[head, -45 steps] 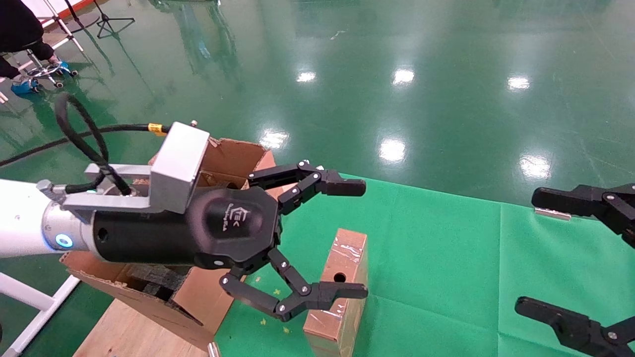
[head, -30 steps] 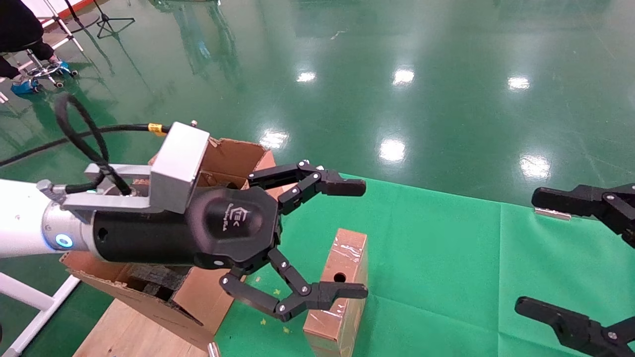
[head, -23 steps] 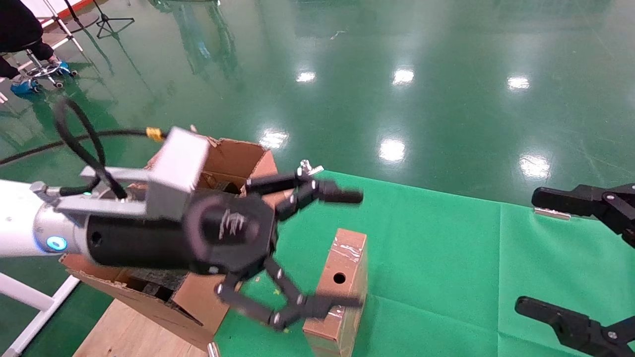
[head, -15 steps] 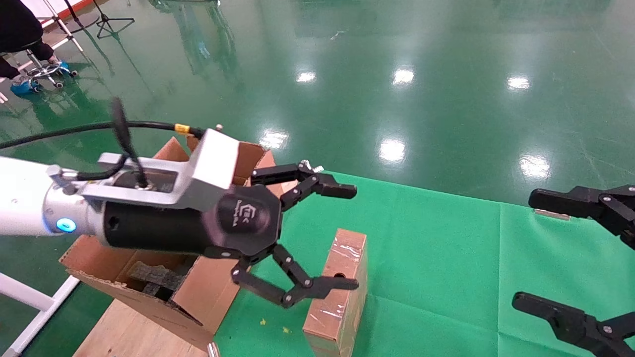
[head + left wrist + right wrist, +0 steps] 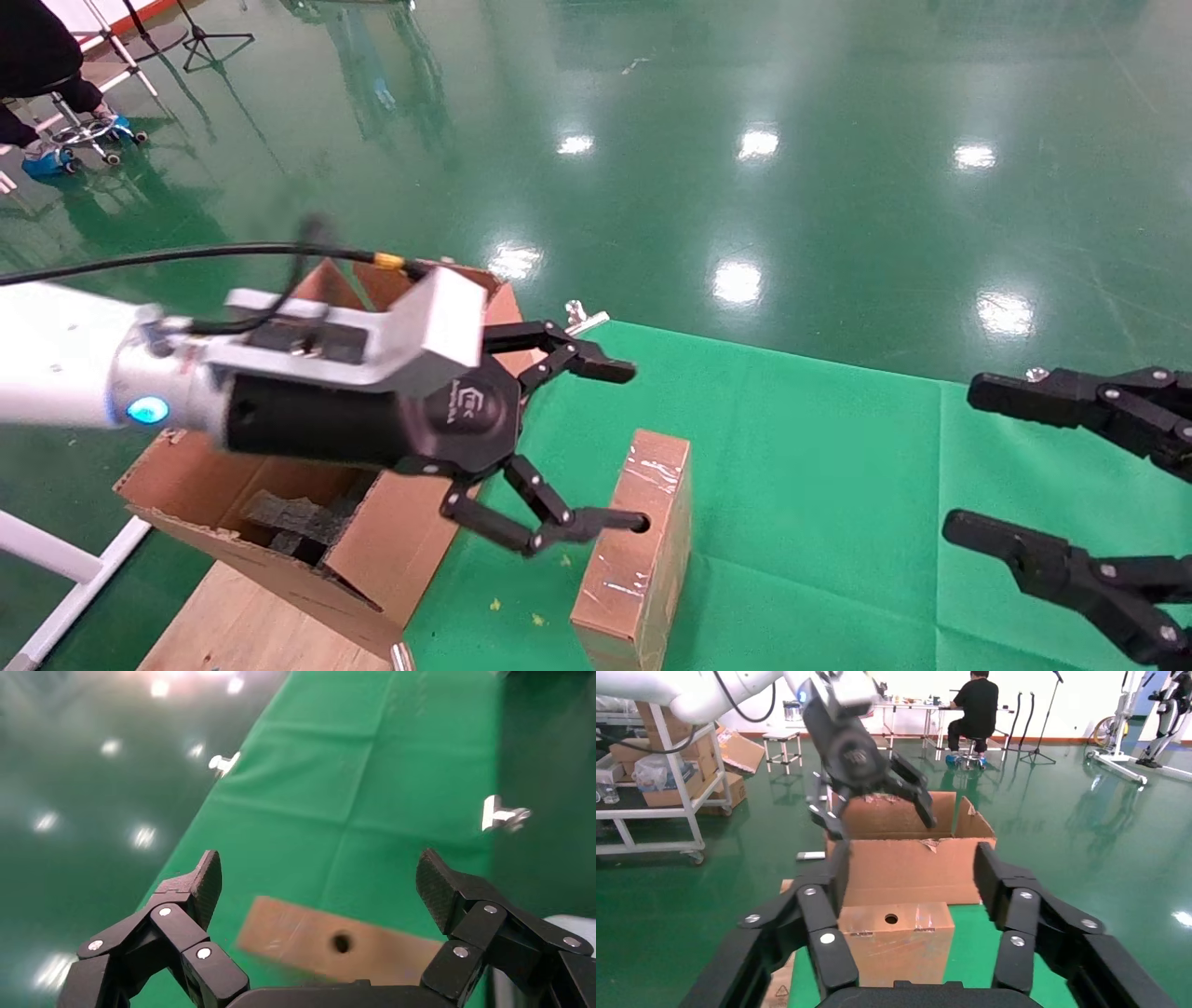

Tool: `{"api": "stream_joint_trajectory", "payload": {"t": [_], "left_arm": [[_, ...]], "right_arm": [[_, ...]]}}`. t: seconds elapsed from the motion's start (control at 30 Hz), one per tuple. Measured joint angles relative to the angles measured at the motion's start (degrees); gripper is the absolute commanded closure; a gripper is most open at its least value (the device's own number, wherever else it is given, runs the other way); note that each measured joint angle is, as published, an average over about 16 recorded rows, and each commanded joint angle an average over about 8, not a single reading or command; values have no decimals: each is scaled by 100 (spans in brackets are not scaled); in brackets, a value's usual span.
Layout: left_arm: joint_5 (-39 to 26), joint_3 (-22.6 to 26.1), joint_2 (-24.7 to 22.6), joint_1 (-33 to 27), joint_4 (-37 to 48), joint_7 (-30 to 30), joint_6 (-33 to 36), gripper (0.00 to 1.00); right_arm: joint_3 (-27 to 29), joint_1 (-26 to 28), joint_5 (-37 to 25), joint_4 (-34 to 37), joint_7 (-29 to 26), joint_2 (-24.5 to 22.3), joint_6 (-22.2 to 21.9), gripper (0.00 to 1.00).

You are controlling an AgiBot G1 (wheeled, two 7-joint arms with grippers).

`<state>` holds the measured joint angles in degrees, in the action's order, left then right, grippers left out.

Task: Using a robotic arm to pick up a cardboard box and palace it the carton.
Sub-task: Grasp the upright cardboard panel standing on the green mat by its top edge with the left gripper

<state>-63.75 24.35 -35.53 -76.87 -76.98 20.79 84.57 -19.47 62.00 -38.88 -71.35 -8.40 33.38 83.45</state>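
Note:
The robot's left gripper should close across the narrow top of the cardboard box, at the round hole [image 5: 640, 522] [image 5: 341, 943], with one finger on each broad side.
The cardboard box [image 5: 643, 568], slim, brown and taped, stands on the green cloth with a round hole in its upper narrow face. The white robotic arm [image 5: 56, 354] reaches in from the left. Its left gripper [image 5: 626, 447] is open and empty, just above the box's left side, with the lower finger over the hole. In the left wrist view the box [image 5: 337, 941] lies beyond the open left gripper [image 5: 318, 860], apart from it. The carton [image 5: 391, 550], with foam blocks [image 5: 289, 517] inside, stands left of the box. My right gripper [image 5: 967, 461] is open and empty at the right. It [image 5: 912, 853] faces the box [image 5: 898, 941] and carton [image 5: 912, 867].
The green cloth [image 5: 819, 485] covers the table, with metal clamps [image 5: 582, 317] at its far edge. The carton rests on a wooden board [image 5: 233, 624]. A white frame rail [image 5: 56, 559] runs at the lower left. A seated person [image 5: 37, 56] is far back left. A shelf cart [image 5: 659, 776] stands left of the carton in the right wrist view.
The left gripper has moved down and a little across, staying open. The right gripper has shifted a little left. The box has not moved.

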Motion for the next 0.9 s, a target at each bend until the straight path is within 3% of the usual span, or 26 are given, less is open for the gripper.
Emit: {"api": "stream_joint_trajectory", "payload": {"t": [0.2,0.5,0.7,0.9], "left_arm": [[-1183,614,-573,-1026,6,1373,119,0],[-2609,1762,-1495,-2414,95,4271,453,0],[-2928,2596,-1732,-2914,91,5806,587,0],[-2811,3349,-1772,-3143,76,6770,572,0]], "right_arm": [[0,0,0,0,0,0,0,100],[0,0,0,0,0,0,0,100],[-1,0,0,0,0,0,0,100],[-1,0,0,0,0,0,0,100]]}}
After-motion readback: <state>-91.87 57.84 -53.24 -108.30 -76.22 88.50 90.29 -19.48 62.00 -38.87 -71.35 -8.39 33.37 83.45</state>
